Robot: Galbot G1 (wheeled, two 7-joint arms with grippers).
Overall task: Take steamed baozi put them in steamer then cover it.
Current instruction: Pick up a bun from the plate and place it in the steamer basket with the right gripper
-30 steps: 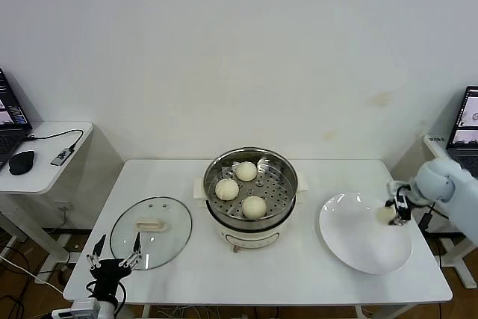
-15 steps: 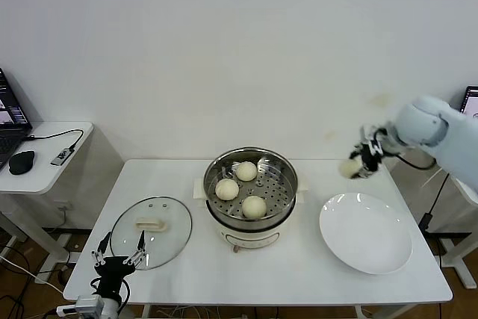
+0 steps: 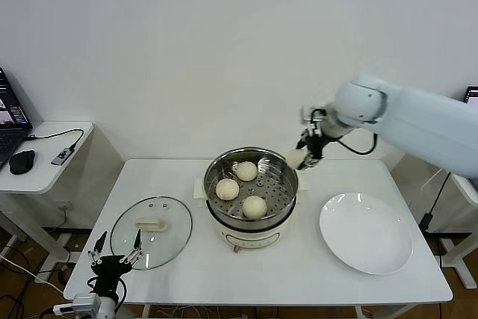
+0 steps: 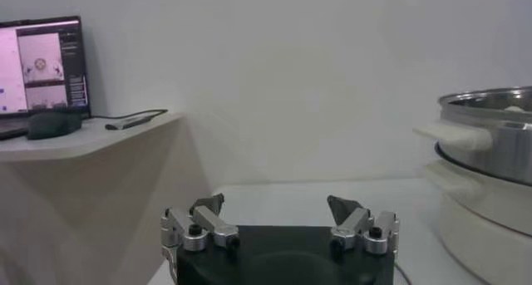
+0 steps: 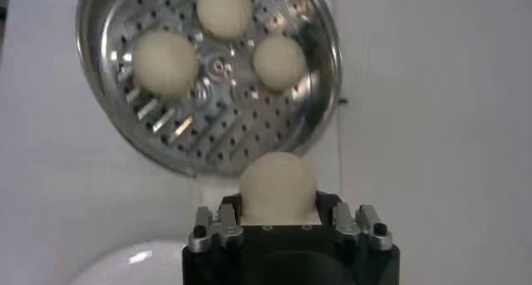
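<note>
I will use my right gripper to let go of the fourth baozi on the bare tray side (image 3: pixel 269 187) (image 5: pixel 229 119) that faces the white plate, inside the steamer.
The steel steamer (image 3: pixel 287 171) stands mid-table on its cream base and holds three baozi (image 3: pixel 254 206) on the perforated tray (image 5: pixel 208 120). My right gripper (image 3: pixel 301 156) is shut on the fourth baozi (image 5: pixel 278 187) and holds it in the air just above the steamer's right rim. The glass cover (image 3: pixel 123 238) with its cream handle lies flat on the table to the left of the steamer. My left gripper (image 3: pixel 116 258) is open and empty, low at the table's front left edge, just in front of the cover.
An empty white plate (image 3: pixel 366 233) lies right of the steamer. A side desk at the left carries a laptop (image 3: pixel 11 125) and a mouse. Another laptop (image 3: pixel 470 96) stands at the far right, behind my right arm.
My right gripper lifted the baozi off the white plate and carried it up and left to the steamer's right rim. The left gripper stayed nearly still.
</note>
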